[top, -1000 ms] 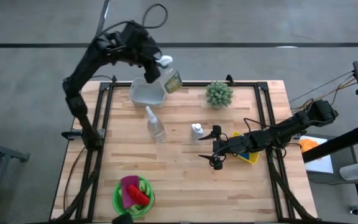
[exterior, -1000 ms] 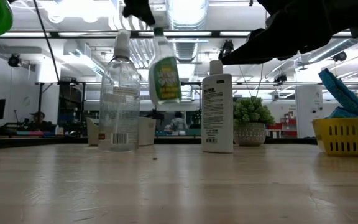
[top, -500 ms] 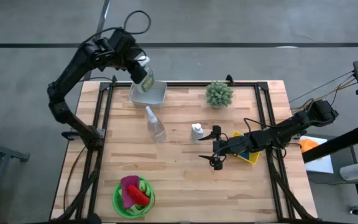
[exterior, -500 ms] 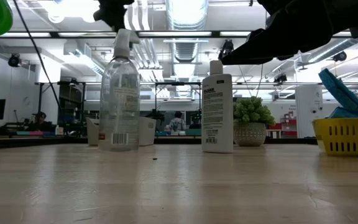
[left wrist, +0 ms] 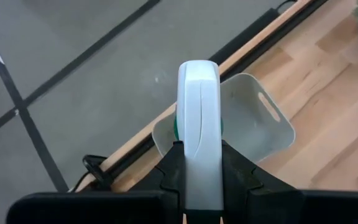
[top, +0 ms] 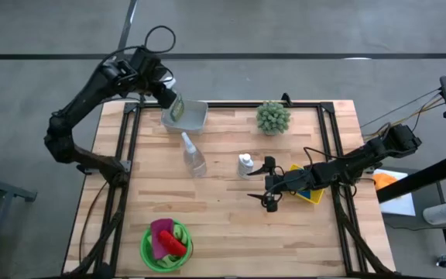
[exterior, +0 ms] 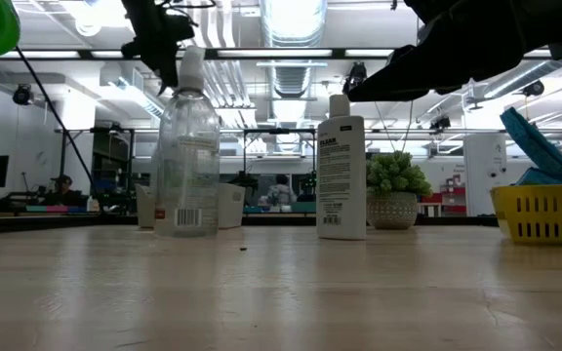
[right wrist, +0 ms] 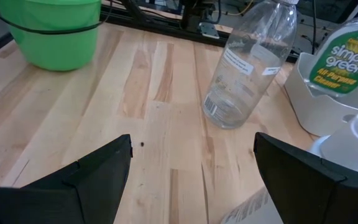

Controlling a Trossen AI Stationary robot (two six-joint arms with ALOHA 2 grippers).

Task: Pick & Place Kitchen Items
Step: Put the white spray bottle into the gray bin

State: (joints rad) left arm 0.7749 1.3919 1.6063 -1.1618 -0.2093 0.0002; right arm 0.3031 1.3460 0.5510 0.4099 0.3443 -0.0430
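Next, my left gripper releases the spray bottle inside the white bin, at the end (top: 176,117) (left wrist: 200,132) closest to its own arm.
A spray bottle with a green label (top: 176,108) hangs at the white bin (top: 193,118) on the table's far left, and my left gripper (top: 166,94) is shut on it. Its label (right wrist: 347,61) shows above the bin's rim. A clear spray bottle (top: 193,158) and a small white bottle (top: 245,163) stand upright on the table's middle. My right gripper (top: 268,186) hovers open, right of the white bottle, with nothing between its fingers. A green bowl (top: 152,252) at the near edge holds a pink cloth (top: 161,232) and a red item (top: 173,243). My left gripper pinches the bottle's white spray head (left wrist: 199,134) between its two fingers (left wrist: 236,169). The fingers slant down from the table's far left. The bottle hangs below them with its lower end behind the bin's rim (right wrist: 308,93); whether it rests on the bin's floor, I cannot tell.
A spiky green potted plant (top: 272,117) stands at the far edge, right of the bin. A yellow basket (top: 313,194) with a blue cloth (exterior: 533,144) sits under my right arm. Bare wood lies between the bowl and the bottles.
My left gripper has carried the green-labelled bottle toward the table's left edge and down, from beside the bin's right end to over its left part. The wrist has rolled, and the bottle has turned with it. The hold is unchanged.
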